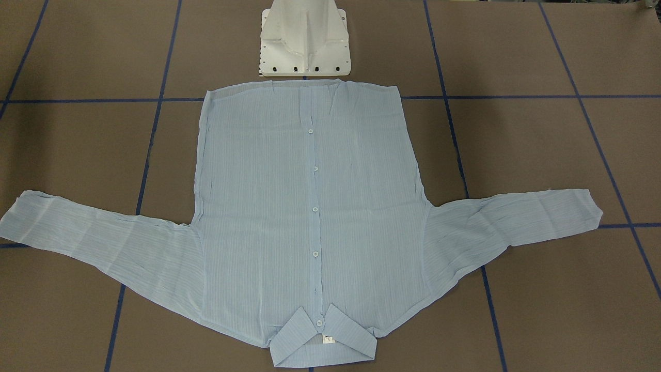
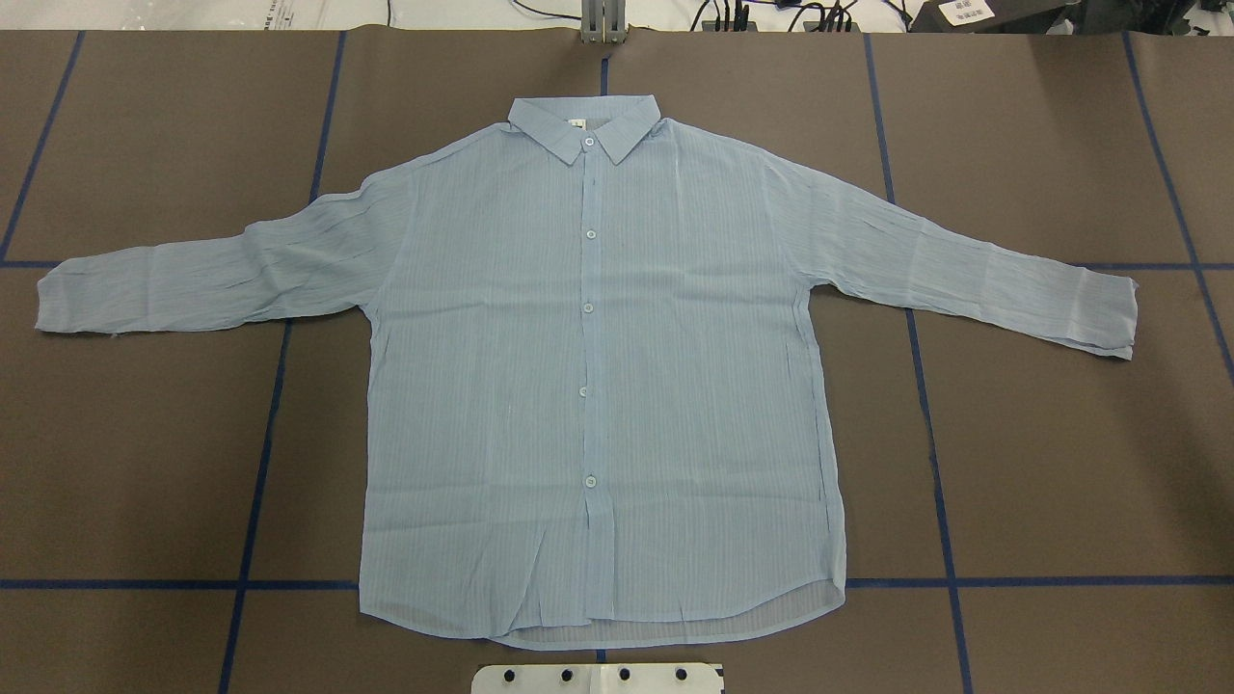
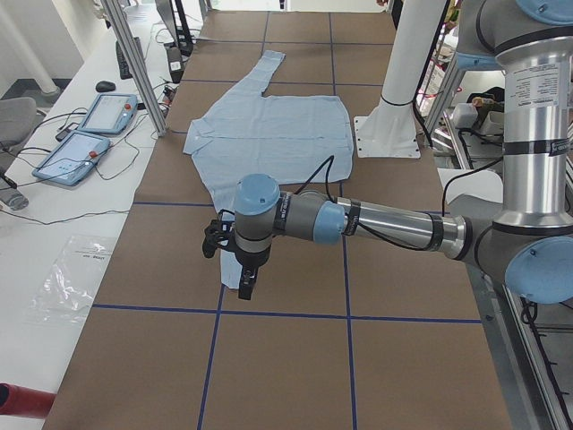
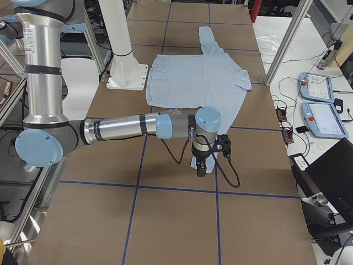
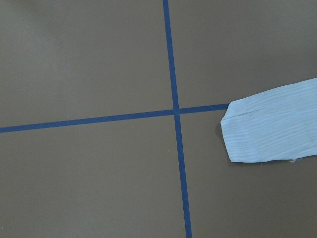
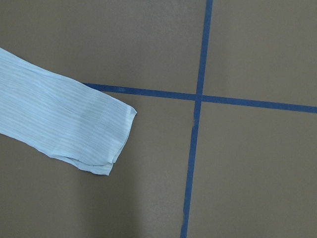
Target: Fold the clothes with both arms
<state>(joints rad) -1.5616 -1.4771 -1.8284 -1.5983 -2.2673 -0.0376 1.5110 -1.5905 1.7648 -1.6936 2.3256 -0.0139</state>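
Note:
Next, I will use my right gripper to take the shirt's nearby sleeve by the cuff's corner (image 1: 3,234) (image 6: 132,113) on the collar side, near the blue tape line.
The pale blue striped shirt (image 2: 598,386) lies flat and buttoned, front up, on the brown table, with its collar (image 2: 585,123) at the far side and both sleeves spread out. My left gripper (image 3: 243,285) hangs over the table beside the left sleeve's cuff (image 5: 267,131). My right gripper (image 4: 201,167) hangs just beyond the right sleeve's cuff (image 6: 74,129). Both grippers show only in the side views, so I cannot tell whether they are open or shut. Neither wrist view shows any fingers.
The white pedestal base (image 1: 304,41) stands just beyond the shirt's hem. Blue tape lines (image 2: 260,463) divide the brown table (image 2: 1060,463) into squares. An aluminium post (image 3: 134,63) and control tablets (image 3: 89,134) stand along the table edge beyond the shirt's collar.

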